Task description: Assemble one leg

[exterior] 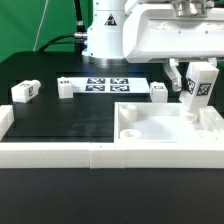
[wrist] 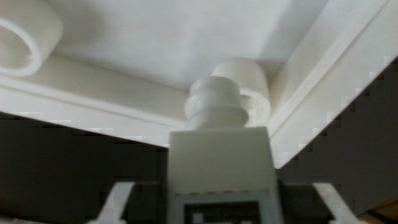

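Observation:
My gripper is going to release the leg. The leg will be standing in the round corner socket of the white panel [exterior: 207, 132] [wrist: 244, 82], next to the front white side.
My gripper [exterior: 196, 92] is shut on a leg [exterior: 202, 86], a white blocky peg with a black-and-white tag, held upright over the near right corner of the large white recessed panel [exterior: 160, 128] on the exterior view's right. In the wrist view the leg [wrist: 222, 160] sits between my fingers [wrist: 125, 200], and its round threaded end [wrist: 215, 100] points into a round corner socket [wrist: 249, 72] of the panel [wrist: 160, 45]. I cannot tell whether the end touches the socket. My gripper also shows in the wrist view [wrist: 222, 205].
Three more legs lie on the black table: one at the exterior view's left [exterior: 25, 91], one beside the marker board [exterior: 67, 86], one behind the panel [exterior: 158, 92]. The marker board [exterior: 105, 85] lies at the back. A white wall [exterior: 55, 153] runs along the front.

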`<action>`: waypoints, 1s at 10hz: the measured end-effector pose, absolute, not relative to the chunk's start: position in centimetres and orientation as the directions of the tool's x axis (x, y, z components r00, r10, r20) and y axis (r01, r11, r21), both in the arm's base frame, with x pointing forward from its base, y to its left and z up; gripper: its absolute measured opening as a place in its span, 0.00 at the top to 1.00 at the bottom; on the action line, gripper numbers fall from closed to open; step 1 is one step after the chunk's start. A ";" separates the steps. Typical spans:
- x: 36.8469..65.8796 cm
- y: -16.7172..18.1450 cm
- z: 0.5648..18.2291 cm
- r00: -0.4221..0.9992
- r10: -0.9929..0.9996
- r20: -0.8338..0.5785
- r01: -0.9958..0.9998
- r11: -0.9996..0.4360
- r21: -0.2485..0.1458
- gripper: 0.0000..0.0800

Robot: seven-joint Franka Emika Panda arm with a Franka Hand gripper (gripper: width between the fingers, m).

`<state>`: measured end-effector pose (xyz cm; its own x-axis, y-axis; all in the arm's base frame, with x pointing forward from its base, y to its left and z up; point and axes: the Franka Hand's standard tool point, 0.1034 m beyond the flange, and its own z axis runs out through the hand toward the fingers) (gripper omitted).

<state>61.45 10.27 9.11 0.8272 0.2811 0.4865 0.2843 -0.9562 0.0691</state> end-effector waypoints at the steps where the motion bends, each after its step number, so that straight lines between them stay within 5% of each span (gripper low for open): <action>1: 62.4 10.7 9.0 0.822 0.282 0.494 0.286 -0.956 0.069 0.64; 10: 62.4 12.2 6.1 0.823 0.286 0.490 0.295 -0.954 0.061 0.64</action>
